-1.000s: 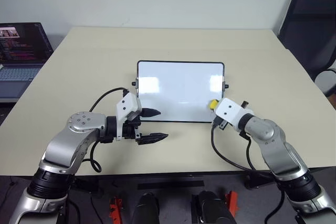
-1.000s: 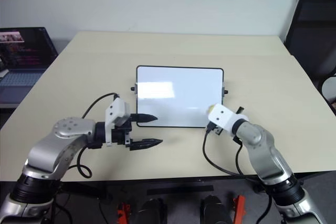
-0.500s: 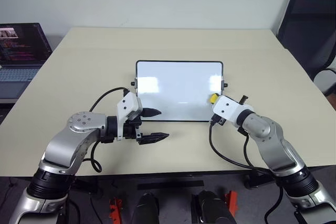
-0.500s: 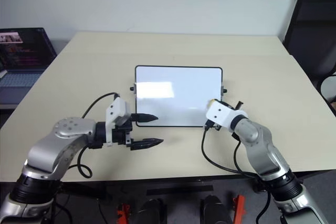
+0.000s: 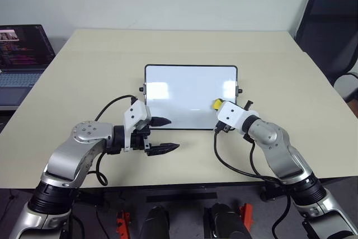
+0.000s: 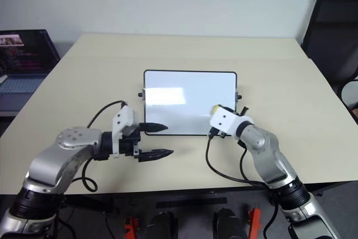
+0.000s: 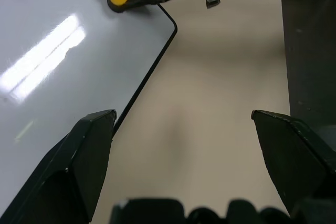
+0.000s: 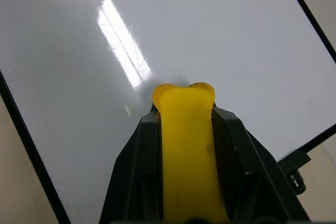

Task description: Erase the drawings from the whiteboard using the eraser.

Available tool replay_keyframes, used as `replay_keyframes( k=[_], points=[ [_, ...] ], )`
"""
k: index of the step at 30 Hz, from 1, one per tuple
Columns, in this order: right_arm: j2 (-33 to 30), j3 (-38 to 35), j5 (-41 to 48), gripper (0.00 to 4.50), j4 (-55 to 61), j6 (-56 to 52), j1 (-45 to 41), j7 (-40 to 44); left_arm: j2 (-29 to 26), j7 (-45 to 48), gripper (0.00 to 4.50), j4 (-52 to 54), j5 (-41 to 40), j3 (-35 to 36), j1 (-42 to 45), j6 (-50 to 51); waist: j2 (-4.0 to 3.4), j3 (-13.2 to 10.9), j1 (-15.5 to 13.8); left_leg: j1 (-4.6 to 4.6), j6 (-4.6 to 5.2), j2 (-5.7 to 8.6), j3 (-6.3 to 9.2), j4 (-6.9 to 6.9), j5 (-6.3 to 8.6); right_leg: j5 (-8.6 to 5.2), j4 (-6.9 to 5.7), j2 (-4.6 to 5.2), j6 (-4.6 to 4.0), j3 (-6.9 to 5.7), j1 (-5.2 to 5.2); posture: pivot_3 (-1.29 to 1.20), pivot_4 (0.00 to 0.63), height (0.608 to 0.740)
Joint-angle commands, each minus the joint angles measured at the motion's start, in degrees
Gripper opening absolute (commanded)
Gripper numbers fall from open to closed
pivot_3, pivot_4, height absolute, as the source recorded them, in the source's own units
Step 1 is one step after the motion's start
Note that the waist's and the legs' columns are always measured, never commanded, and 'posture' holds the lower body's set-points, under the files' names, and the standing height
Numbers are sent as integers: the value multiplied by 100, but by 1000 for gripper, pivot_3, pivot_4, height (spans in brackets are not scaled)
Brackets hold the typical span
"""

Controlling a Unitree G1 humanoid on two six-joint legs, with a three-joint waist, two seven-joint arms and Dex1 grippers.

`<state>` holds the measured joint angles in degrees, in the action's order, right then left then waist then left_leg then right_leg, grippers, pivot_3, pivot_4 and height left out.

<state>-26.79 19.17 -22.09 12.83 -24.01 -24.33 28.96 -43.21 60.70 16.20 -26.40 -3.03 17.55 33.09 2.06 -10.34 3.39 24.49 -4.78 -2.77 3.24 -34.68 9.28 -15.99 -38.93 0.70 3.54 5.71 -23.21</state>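
I need to set the yellow eraser with my right gripper on the tan table [image 5: 264, 116] beside the whiteboard, toward the black chair.
The whiteboard [image 5: 187, 90], glossy white with a thin black frame, stands tilted in the middle of the tan table [image 5: 100, 65]. My right gripper [image 8: 185, 124] is shut on the yellow eraser [image 5: 215, 104], which rests over the board's near right part, inside the frame. The eraser [image 8: 184, 129] pokes out between the two black fingers [image 8: 143, 140]. My left gripper [image 5: 173, 133] stands open with nothing in it, just off the board's near left corner. The drawings are out of view; the board's visible surface looks plain white with glare patches.
A dark-screened laptop [image 5: 22, 51] sits on a side surface at the far left. A black chair [image 5: 330, 26] stands at the far right. Black cables [image 5: 229, 163] loop from both wrists over the table's near part.
My right gripper has slid the eraser to the left and a little farther away, from the board's right edge onto its surface. The left arm has kept still.
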Motion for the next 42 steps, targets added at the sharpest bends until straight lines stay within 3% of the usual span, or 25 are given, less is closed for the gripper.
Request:
replay_keyframes(
  k=[1, 9, 17, 22, 28, 38, 42],
  points=[
    [-207, -93, 207, 975, 141, -367, 306, 493, -73, 30, 4500, 89, -22, 163, -1, -172, 1, 0, -15, 0, 0, 0, 0, 1, 0, 0, 0, 0, 0, 0, 1, 0, 150, 740],
    [-419, -112, 426, 975, 620, -589, 613, 964, -46, 25, 4500, 37, -32, 138, -12, -244, 1, 1, -9, -1, 0, 0, 0, -2, 0, 0, 1, 0, 0, 1, 0, 0, 150, 740],
    [-232, -526, 370, 974, 489, -150, 368, 280, -3, 32, 4500, 8, -44, 103, 44, -257, 1, -1, -11, 6, -1, 0, -2, 1, 1, -1, 4, 1, 0, 0, -5, 0, 150, 740],
    [-21, -388, 328, 974, 334, -108, 210, 167, 17, 27, 4500, -17, -31, 87, 66, -268, 1, -2, -6, 7, -1, 0, -1, 4, 0, 0, 3, 1, 0, -1, -7, 0, 150, 740],
    [-156, -140, 331, 974, 417, -495, 440, 622, 42, -31, 4500, 35, -33, 104, 28, -246, 1, -1, -6, 8, -1, 0, -1, 6, 1, -1, 7, 1, 1, -1, -6, 0, 150, 740],
    [-15, -503, 303, 974, 342, -462, 216, 155, 100, -111, 4500, 113, -82, 74, 144, -143, 1, -1, -8, 7, 0, 0, 0, 2, 0, -1, 6, 1, 0, 0, -5, 0, 150, 740],
    [422, -1132, 926, 974, 856, -755, 379, 23, 191, -158, 4500, 111, -105, 32, 341, -125, 1, -2, -12, 9, -1, 0, 0, 3, 0, 0, 5, 1, 1, -1, -5, 0, 150, 740]
  ],
)
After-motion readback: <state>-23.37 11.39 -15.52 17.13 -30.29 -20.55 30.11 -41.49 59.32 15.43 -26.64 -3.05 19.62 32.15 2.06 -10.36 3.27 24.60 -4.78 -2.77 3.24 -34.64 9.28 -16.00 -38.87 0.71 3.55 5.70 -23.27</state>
